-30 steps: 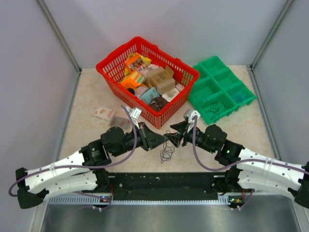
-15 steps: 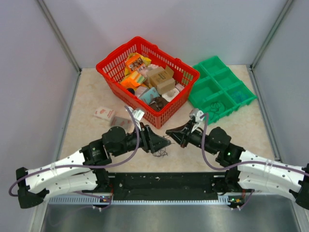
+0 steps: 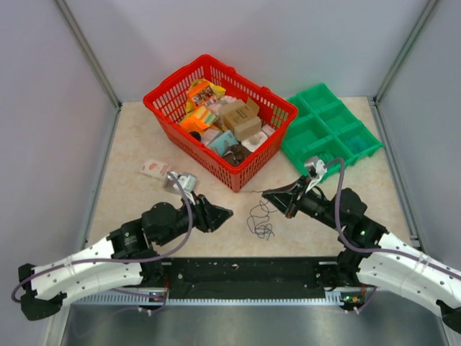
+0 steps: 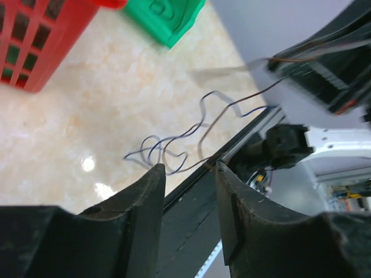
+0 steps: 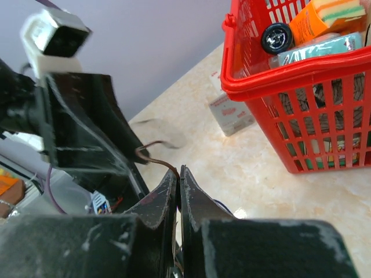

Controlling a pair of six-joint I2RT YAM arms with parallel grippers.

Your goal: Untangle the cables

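The robot's left gripper should next move to the blue cable's looped part (image 3: 259, 229) (image 4: 166, 141) in the tangle and close there, while the right gripper holds the brown-dark strand.
The cables (image 3: 261, 220) are a small tangle of thin dark and blue wires lying on the table between my two grippers. In the left wrist view the cables (image 4: 174, 152) loop on the table, and one strand rises toward the blurred right arm (image 4: 324, 63). My left gripper (image 3: 227, 214) (image 4: 188, 174) stands open just left of the tangle, with nothing between its fingers. My right gripper (image 3: 266, 194) (image 5: 179, 171) is shut on one brown-dark cable strand (image 5: 153, 155), which curls out past its tips. It hovers just above and right of the tangle.
A red basket (image 3: 277, 108) full of packets stands behind the cables, and its wall (image 5: 272, 75) is close to the right gripper. A green compartment tray (image 3: 346, 137) lies at the back right. A small white packet (image 3: 154, 169) lies at the left.
My left gripper has opened, let go of the cables and drawn back to the left. My right gripper has shut on a strand and pulled back right. The tangle now lies loosely spread between them.
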